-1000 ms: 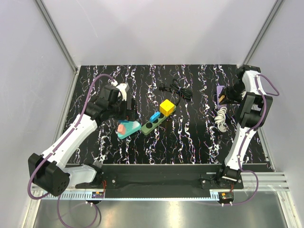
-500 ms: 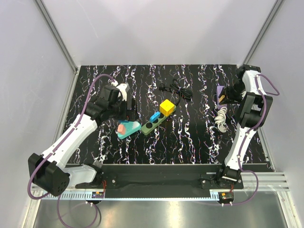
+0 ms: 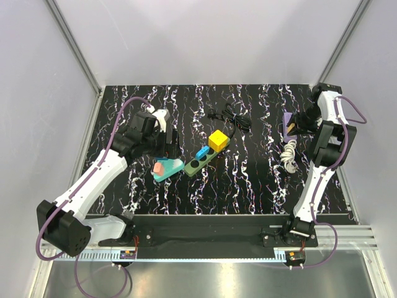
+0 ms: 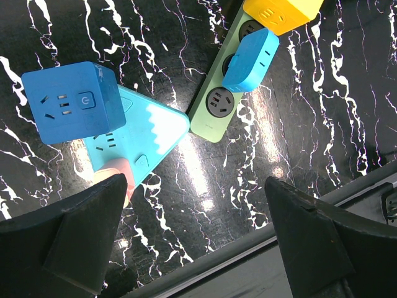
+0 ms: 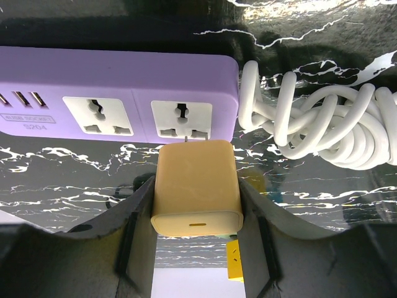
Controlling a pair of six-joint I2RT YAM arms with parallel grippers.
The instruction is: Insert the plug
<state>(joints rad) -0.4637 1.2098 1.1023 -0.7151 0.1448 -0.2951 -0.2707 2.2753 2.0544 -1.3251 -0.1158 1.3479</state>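
Observation:
I should release the tan plug adapter with my right gripper in the purple strip's end socket (image 3: pixel 289 129) (image 5: pixel 182 120), beside the coiled white cord.
My right gripper (image 5: pixel 196 205) is shut on a tan plug adapter (image 5: pixel 196 185), its prongs pointing at the end socket of a purple power strip (image 5: pixel 118 93). The prong tips show right at that socket; how deep they sit I cannot tell. The purple strip lies at the far right of the table (image 3: pixel 287 123), with the right gripper (image 3: pixel 302 121) beside it. My left gripper (image 4: pixel 192 242) is open and empty, hovering over the table near a teal triangular socket block (image 4: pixel 133 139) and a green power strip (image 4: pixel 226 81).
A coiled white cord (image 5: pixel 322 121) lies at the purple strip's end. A blue cube adapter (image 4: pixel 68 102) sits on the teal block; a blue plug (image 4: pixel 251 53) and a yellow cube (image 3: pixel 218 140) sit on the green strip. A black cable (image 3: pixel 229 118) lies behind.
The right wrist has shifted very slightly at the purple strip. The left arm has not visibly moved.

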